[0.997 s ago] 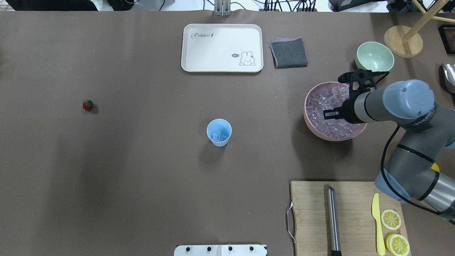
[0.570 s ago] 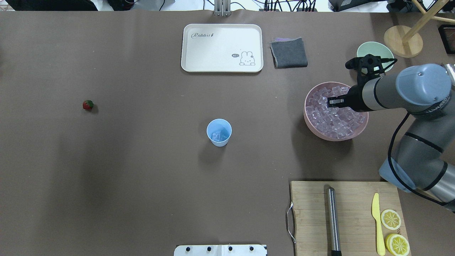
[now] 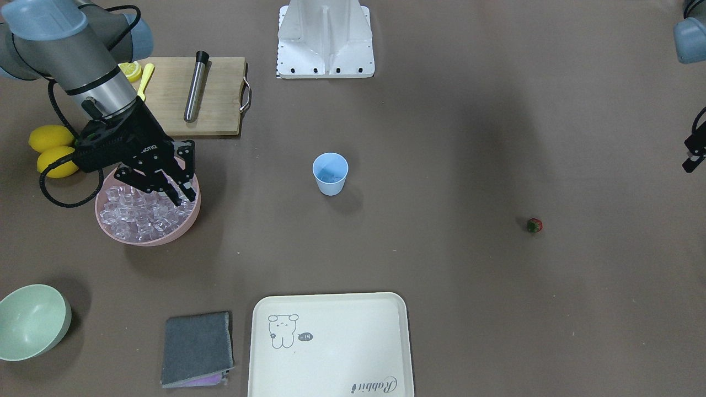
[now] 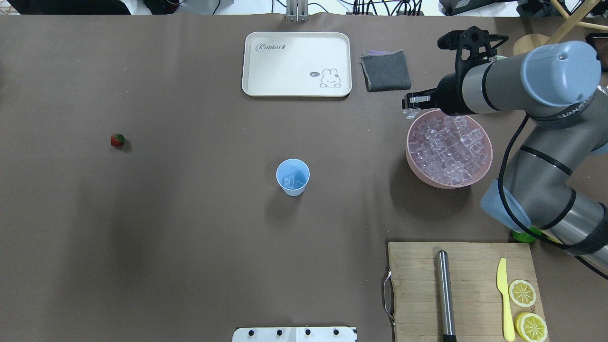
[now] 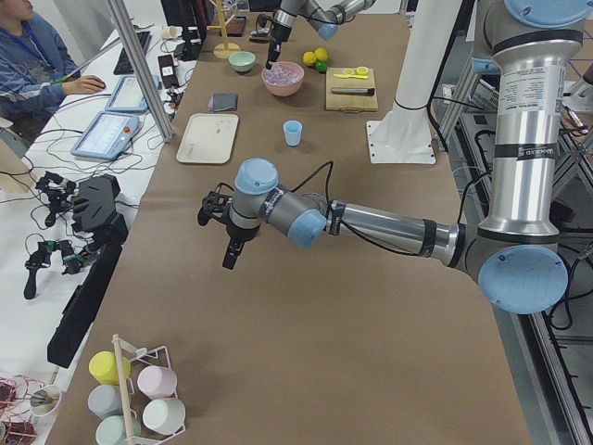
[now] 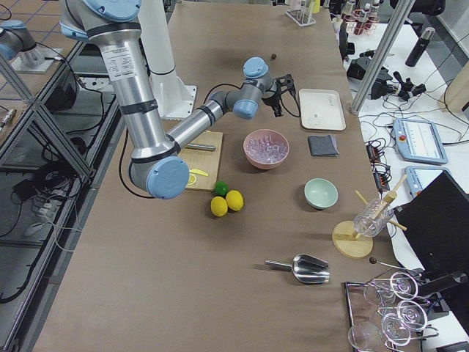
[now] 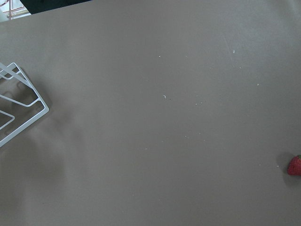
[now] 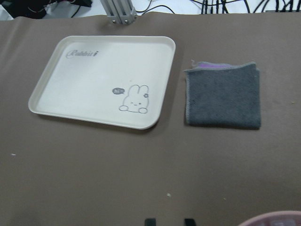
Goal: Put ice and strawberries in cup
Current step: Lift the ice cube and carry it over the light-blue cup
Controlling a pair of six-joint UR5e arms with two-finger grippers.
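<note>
Next, my right gripper releases the clear ice cube inside the light blue cup (image 3: 329,171) that is standing in the middle of the table.
The light blue cup (image 4: 293,176) stands mid-table with one ice cube lying inside. More ice (image 4: 449,147) fills the pink bowl (image 4: 412,161) to the right. My right gripper (image 4: 406,105) hangs above the bowl's far-left rim, and a small clear cube shows at its tips. In the right wrist view its fingertips (image 8: 149,221) stand a narrow gap apart. The strawberry (image 4: 117,140) lies alone far to the left, also at the edge of the left wrist view (image 7: 295,165). My left gripper (image 5: 228,258) hovers beyond it; I cannot tell its state.
A white rabbit tray (image 4: 296,64) and a grey cloth (image 4: 385,70) lie at the far side. The pale green bowl (image 3: 30,320) sits beyond the pink one. A cutting board (image 4: 413,285) holds a steel rod (image 4: 445,294), a yellow knife and lemon slices. Whole lemons (image 3: 51,138) lie nearby.
My right gripper has lifted out of the ice in the pink bowl and swung toward the far-left rim. The cup and strawberry have not moved.
</note>
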